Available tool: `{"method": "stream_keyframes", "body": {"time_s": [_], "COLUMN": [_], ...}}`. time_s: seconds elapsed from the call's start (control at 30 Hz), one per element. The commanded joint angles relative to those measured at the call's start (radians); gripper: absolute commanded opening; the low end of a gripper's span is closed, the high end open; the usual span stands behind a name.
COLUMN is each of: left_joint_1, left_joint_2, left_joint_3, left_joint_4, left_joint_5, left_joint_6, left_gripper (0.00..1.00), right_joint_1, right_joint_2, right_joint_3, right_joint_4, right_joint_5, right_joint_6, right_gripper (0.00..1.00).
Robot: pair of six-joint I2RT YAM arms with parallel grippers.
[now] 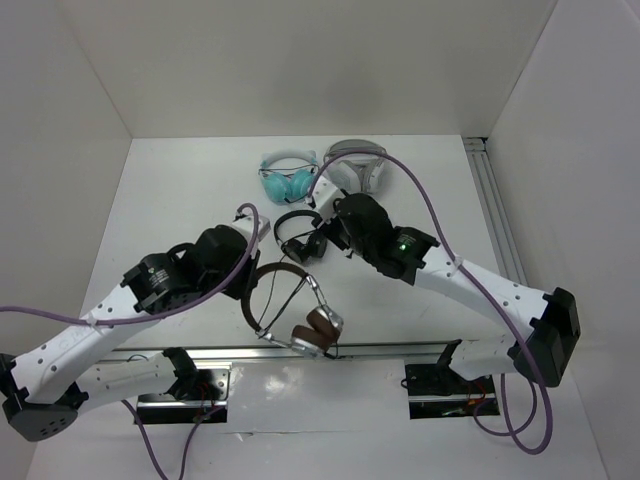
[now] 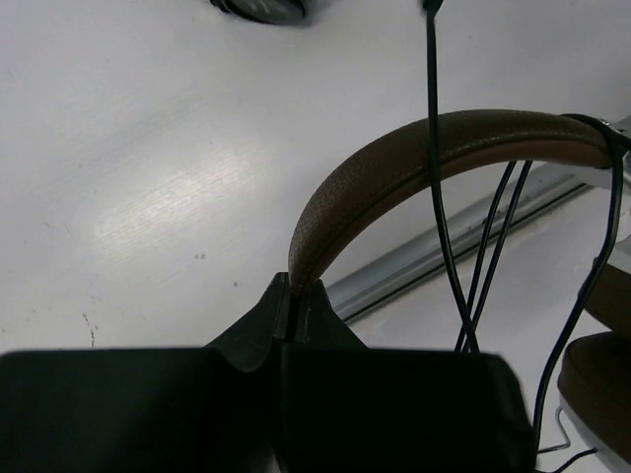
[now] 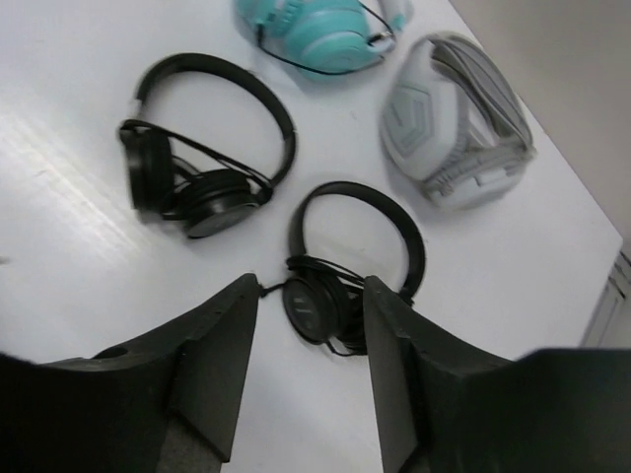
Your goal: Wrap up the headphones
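Observation:
Next, I let go of the brown headphones on the table (image 1: 335,300) (image 2: 409,94) with my left gripper, between the small black headphones and the aluminium rail.
The headphones (image 1: 283,270) have a brown headband and silver-and-brown ear cups (image 1: 318,330) and hang in the air near the table's front edge. My left gripper (image 1: 252,278) is shut on the headband (image 2: 394,168), pinching the middle of its arc between the fingertips (image 2: 294,288). Thin black cable strands (image 2: 434,177) cross over the headband and run down toward the ear cup (image 2: 601,394). My right gripper (image 1: 320,238) is open and empty; in the right wrist view it (image 3: 314,286) hovers over a small black headphone (image 3: 394,227), not the brown pair.
A second small black headphone (image 3: 197,148) lies to the left of that one. Teal headphones (image 1: 288,180) and white-grey headphones (image 1: 358,165) lie at the back. An aluminium rail (image 1: 390,350) runs along the front edge. White walls close in the sides.

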Motion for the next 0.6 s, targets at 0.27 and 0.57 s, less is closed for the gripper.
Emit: {"method": "stream_keyframes", "body": {"time_s": [0.27, 0.57], "left_joint_1": [0.164, 0.104], "left_joint_2": [0.001, 0.179], "left_joint_3": [0.102, 0.079], "left_joint_4": [-0.041, -0.15], "left_joint_5": [0.082, -0.117], "left_joint_6": [0.006, -0.033], "left_gripper": [0.0, 0.0], "right_joint_1": [-0.066, -0.096], "right_joint_2": [-0.05, -0.038], "right_joint_3": [-0.027, 0.013], "right_joint_4": [0.075, 0.102], "right_joint_5": [0.035, -0.14], "right_joint_6": [0.043, 0.131], "right_gripper": [0.66, 0.69]}}
